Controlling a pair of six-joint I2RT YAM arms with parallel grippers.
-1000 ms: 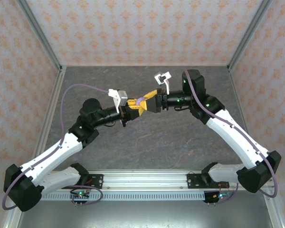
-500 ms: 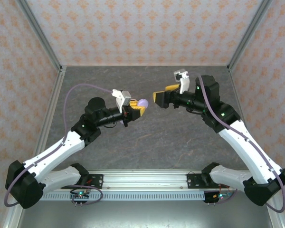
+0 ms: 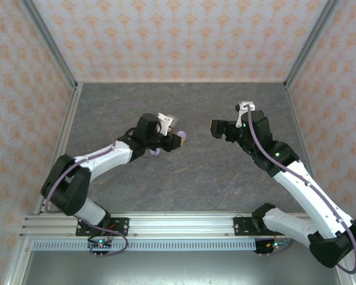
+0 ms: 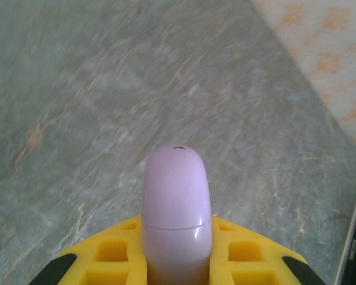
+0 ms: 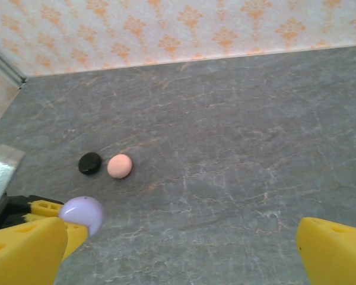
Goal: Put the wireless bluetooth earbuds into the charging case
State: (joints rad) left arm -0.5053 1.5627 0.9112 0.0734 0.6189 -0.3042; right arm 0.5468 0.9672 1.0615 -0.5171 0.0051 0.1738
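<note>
The robot's left gripper needs to release the closed lilac charging case, now held over the table's middle, on the grey table (image 3: 175,148) next to the other lilac case.
My left gripper (image 4: 177,240) is shut on a closed lilac charging case (image 4: 176,196), which stands up between its yellow fingers (image 4: 110,252) with a seam across its middle. From above, that gripper (image 3: 177,140) hangs over the middle of the table with the lilac case (image 3: 182,136) at its tip. My right gripper (image 3: 216,128) is a short way to the right, facing it. Its yellow fingers (image 5: 335,249) are spread wide, so the right gripper (image 5: 178,261) is open and empty. From there the lilac case (image 5: 83,212) shows at lower left. The earbuds are out of view.
A round black case (image 5: 89,162) and a round pink case (image 5: 119,165) lie side by side on the grey stone-look table (image 5: 237,154), beyond the left gripper. Patterned walls (image 3: 166,35) close in the back and sides.
The right gripper, which met the left gripper at the lilac case a second ago, has drawn back to the right and stands open. The left gripper keeps the case, and its arm has swung.
</note>
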